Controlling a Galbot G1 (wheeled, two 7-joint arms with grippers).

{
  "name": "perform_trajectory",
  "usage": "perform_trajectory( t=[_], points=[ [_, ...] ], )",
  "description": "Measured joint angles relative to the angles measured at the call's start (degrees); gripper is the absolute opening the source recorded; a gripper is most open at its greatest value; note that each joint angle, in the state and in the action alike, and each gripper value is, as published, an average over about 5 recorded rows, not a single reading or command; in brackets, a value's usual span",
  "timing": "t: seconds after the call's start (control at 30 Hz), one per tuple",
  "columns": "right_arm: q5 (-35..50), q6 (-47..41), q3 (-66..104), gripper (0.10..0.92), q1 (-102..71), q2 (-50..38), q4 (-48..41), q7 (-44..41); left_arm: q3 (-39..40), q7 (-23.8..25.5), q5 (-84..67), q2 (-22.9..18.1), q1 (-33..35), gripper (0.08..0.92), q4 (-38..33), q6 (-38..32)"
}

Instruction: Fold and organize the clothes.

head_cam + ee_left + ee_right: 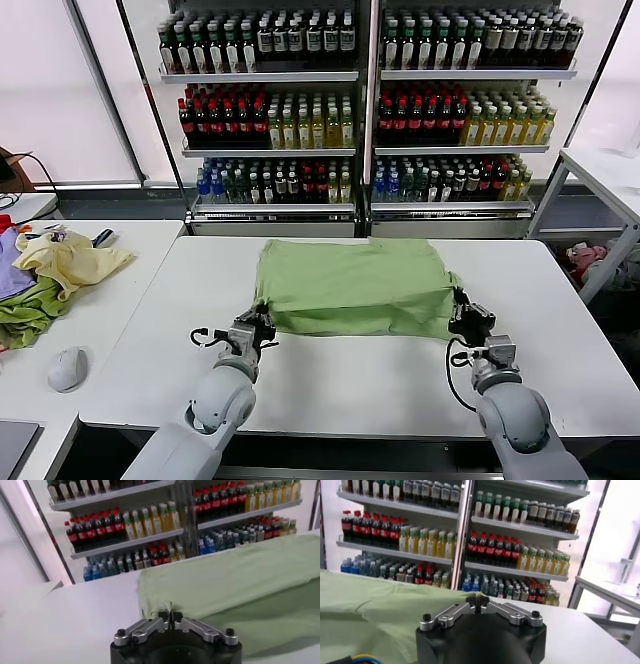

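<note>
The shirt's top layer is pinched by my left gripper short of its near edge, so I will open it, take the shirt's near corner (279,329) and pull the shirt closer.
The clothes are one light green shirt (350,285), folded into a wide rectangle on the white table (560,340). It also covers part of the left wrist view (240,575) and the right wrist view (370,610). My left gripper (262,322) is at the shirt's near left corner. In the left wrist view that gripper (170,616) is shut on a small pinch of fabric that sticks up between its tips. My right gripper (462,312) is at the near right corner. In its own view it (477,600) stands shut, and the shirt's edge reaches its tips.
A side table at the left carries a pale yellow garment (70,262), a darker green cloth (25,315) and a grey mouse (67,368). Shelves of bottles (370,100) stand behind the table. A white table (610,170) stands at the far right.
</note>
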Motion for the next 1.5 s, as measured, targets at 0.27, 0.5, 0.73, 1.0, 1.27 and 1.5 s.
perform_trajectory(
  t=[0.27, 0.5, 0.73, 1.0, 1.27, 1.5],
  points=[
    [-0.55, 0.43, 0.52, 0.456, -1.55, -0.19, 0.67, -1.99, -0.73, -0.88, 1.10, 0.89, 0.66, 0.403, -0.04, -0.12],
    [-0.67, 0.19, 2.96, 0.646, -4.47, 0.27, 1.95, -2.18, -2.08, -0.93, 1.11, 1.65, 3.17, 0.611, -1.35, -0.41],
    [0.35, -1.83, 3.68, 0.809, -5.00, 0.95, 0.72, -0.46, -2.16, -0.82, -0.15, 1.18, 3.19, 0.793, 0.72, -0.02],
    [3.01, -4.82, 2.76, 0.759, -3.55, 1.55, -2.45, 1.44, -1.90, -0.88, -2.12, 0.37, 1.60, 0.718, 3.34, 0.16],
    [6.52, -6.82, 1.73, 0.535, -2.75, 1.56, -4.51, 1.66, -1.88, -0.66, -3.93, 0.85, 1.80, 0.493, 3.41, 0.13],
    [8.24, -7.50, 1.64, 0.327, -3.16, 1.20, -4.55, 1.37, -2.25, -0.19, -5.45, 1.54, 2.83, 0.285, 2.40, -0.27]
  ],
)
